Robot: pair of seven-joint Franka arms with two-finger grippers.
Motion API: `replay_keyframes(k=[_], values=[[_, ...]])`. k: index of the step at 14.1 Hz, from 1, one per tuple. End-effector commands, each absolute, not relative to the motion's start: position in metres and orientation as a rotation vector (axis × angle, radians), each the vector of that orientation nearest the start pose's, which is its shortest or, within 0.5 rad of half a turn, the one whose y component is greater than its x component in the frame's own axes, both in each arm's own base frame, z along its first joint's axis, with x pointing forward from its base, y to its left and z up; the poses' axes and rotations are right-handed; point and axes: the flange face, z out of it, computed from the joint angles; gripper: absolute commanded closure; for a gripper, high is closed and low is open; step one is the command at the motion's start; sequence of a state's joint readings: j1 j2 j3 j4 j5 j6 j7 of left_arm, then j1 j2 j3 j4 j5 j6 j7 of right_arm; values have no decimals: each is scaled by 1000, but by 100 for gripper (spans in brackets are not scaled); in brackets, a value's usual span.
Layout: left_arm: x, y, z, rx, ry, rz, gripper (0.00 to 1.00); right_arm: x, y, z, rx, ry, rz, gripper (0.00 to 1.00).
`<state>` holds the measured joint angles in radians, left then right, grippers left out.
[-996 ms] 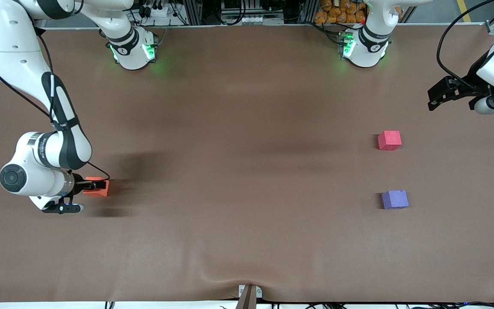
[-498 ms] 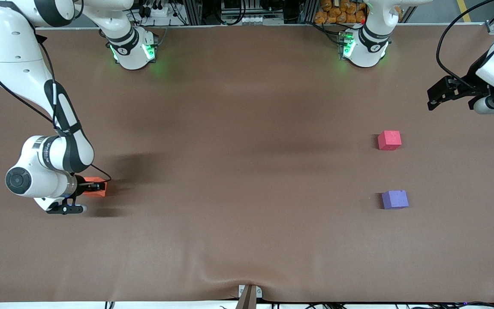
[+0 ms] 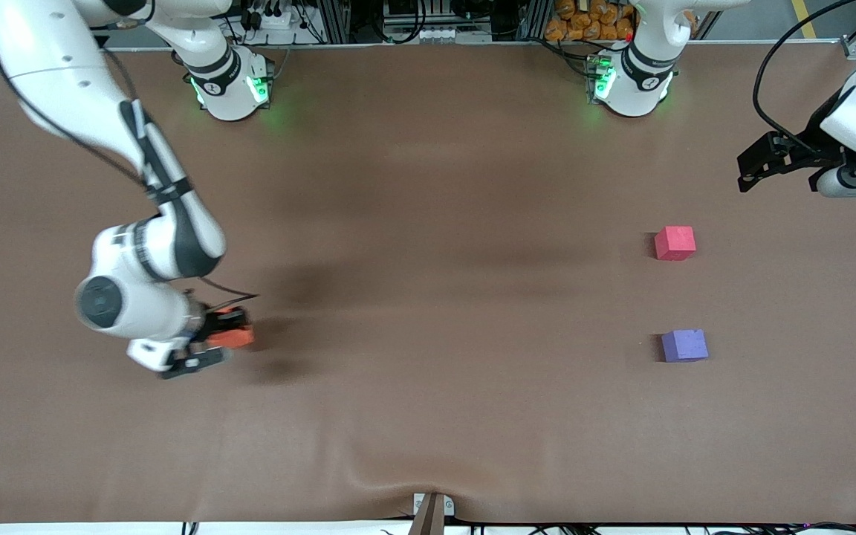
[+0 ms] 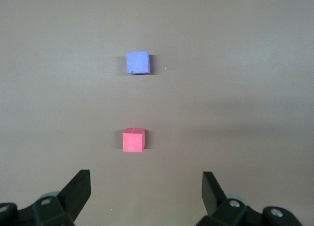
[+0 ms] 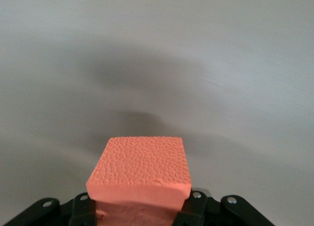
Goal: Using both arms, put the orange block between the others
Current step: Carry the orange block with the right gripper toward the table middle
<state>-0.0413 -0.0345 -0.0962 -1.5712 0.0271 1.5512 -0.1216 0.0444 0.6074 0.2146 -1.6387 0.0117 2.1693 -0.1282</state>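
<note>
Next, I release the orange block from my right gripper on the open middle of the brown table (image 3: 409,319), facing the metal bracket.
My right gripper (image 3: 229,328) is shut on the orange block (image 3: 238,339), holding it just above the brown table toward the right arm's end. In the right wrist view the orange block (image 5: 140,164) fills the space between the jaws of the right gripper (image 5: 140,209). The red-pink cube (image 3: 675,243) and the purple-blue cube (image 3: 684,345) rest apart toward the left arm's end, the purple-blue one nearer the front camera. My left gripper (image 3: 751,172) waits open above the table edge near them. The left wrist view shows the red-pink cube (image 4: 133,140) and the purple-blue cube (image 4: 137,63) ahead of the open left gripper (image 4: 146,181).
A brown cloth covers the table (image 3: 428,245), with a ripple and a metal bracket (image 3: 432,509) at its edge nearest the front camera. The two green-lit arm bases (image 3: 231,85) (image 3: 632,82) stand along the edge farthest from that camera.
The right gripper closed on the orange block, raised it and carried it toward the middle of the table. The left arm has barely shifted.
</note>
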Motion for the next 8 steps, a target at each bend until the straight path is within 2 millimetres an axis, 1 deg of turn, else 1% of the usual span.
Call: replay_keyframes(k=[1,2,3,4,6,8], values=[[541,-75,641,-3114,35,-34,0,660,245,265,-2932,-411,101,93],[541,-75,641,-3119,33,-33,0,652,285,267,-2942,-354,99,93],[541,-75,641,-3119,28,-31,0,646,315,268,-2946,-293,97,93],[541,-74,641,-3120,25,-31,0,640,341,265,-2948,-230,103,93],[542,-74,640,-3120,23,-31,0,630,388,253,-2946,-137,113,93],[543,-75,639,-3120,21,-26,0,627,426,239,-2939,-45,111,92]])
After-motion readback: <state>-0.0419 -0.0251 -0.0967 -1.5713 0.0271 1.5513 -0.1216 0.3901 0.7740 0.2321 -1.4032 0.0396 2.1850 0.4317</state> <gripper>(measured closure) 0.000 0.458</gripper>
